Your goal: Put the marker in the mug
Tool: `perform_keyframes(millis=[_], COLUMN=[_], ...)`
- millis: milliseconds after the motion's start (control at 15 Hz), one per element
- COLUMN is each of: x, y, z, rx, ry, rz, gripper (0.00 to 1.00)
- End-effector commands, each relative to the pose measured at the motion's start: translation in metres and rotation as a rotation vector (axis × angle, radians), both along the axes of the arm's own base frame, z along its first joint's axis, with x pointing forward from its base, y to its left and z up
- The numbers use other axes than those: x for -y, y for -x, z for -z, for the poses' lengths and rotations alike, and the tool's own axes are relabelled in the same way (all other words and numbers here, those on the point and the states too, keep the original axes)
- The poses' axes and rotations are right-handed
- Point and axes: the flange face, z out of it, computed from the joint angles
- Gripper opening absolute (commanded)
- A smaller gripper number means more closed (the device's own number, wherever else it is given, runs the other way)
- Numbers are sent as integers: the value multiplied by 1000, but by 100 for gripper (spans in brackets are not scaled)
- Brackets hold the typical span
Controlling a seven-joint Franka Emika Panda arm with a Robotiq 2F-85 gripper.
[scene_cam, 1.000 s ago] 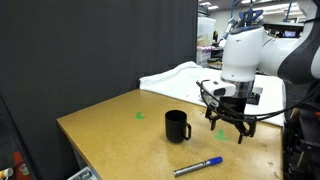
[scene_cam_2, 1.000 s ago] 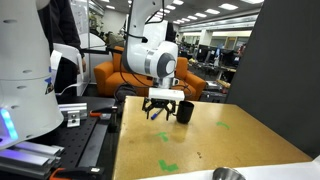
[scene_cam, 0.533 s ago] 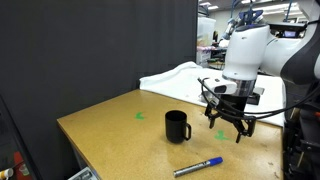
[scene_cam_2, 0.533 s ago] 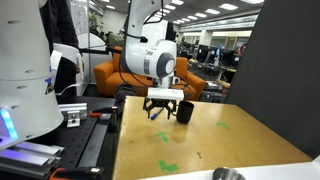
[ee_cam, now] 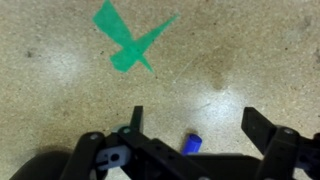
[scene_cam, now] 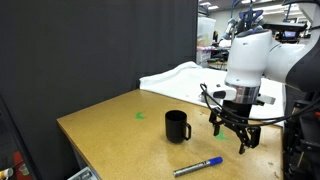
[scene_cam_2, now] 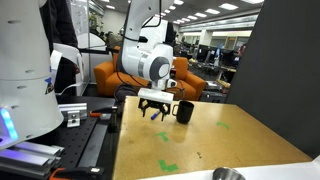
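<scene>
The marker has a grey body and a blue end. Next, I will move my gripper to the marker's blue end (scene_cam: 213, 161) (ee_cam: 192, 144) and close it there, leaving the body sticking out.
The marker (scene_cam: 198, 166), a slim grey stick with a blue end, lies flat near the table's front edge. In the wrist view only its blue end (ee_cam: 192, 144) shows, between my fingers. The black mug (scene_cam: 177, 126) stands upright on the table, handle to one side; it also shows in an exterior view (scene_cam_2: 184, 112) just beside my gripper. My gripper (scene_cam: 233, 133) hangs open and empty above the table, above and beside the marker; it also shows in an exterior view (scene_cam_2: 152, 110) and in the wrist view (ee_cam: 198, 125).
Green tape crosses mark the tabletop (scene_cam: 140, 115) (scene_cam_2: 168, 165) (ee_cam: 135, 45). A metal bowl (scene_cam_2: 228, 174) sits at the table's near corner. A dark curtain (scene_cam: 90, 50) backs the table. A white cloth (scene_cam: 180, 78) lies behind. Another robot base (scene_cam_2: 25, 80) stands beside the table.
My gripper has moved sideways away from the mug, towards the marker's side of the table, and turned a little. The marker and mug have not moved.
</scene>
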Motion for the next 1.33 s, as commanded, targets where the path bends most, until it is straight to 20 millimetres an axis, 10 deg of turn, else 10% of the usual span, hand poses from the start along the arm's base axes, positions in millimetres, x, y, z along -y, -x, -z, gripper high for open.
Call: perform_keyframes(millis=[0,733,1267], x=[-12,-67,-71], y=[11,-25,-17], z=[12,3,21], rx=[-19,164,114], ry=[-92,-180,-79], rz=[138,269,280], gripper=[100,100,100])
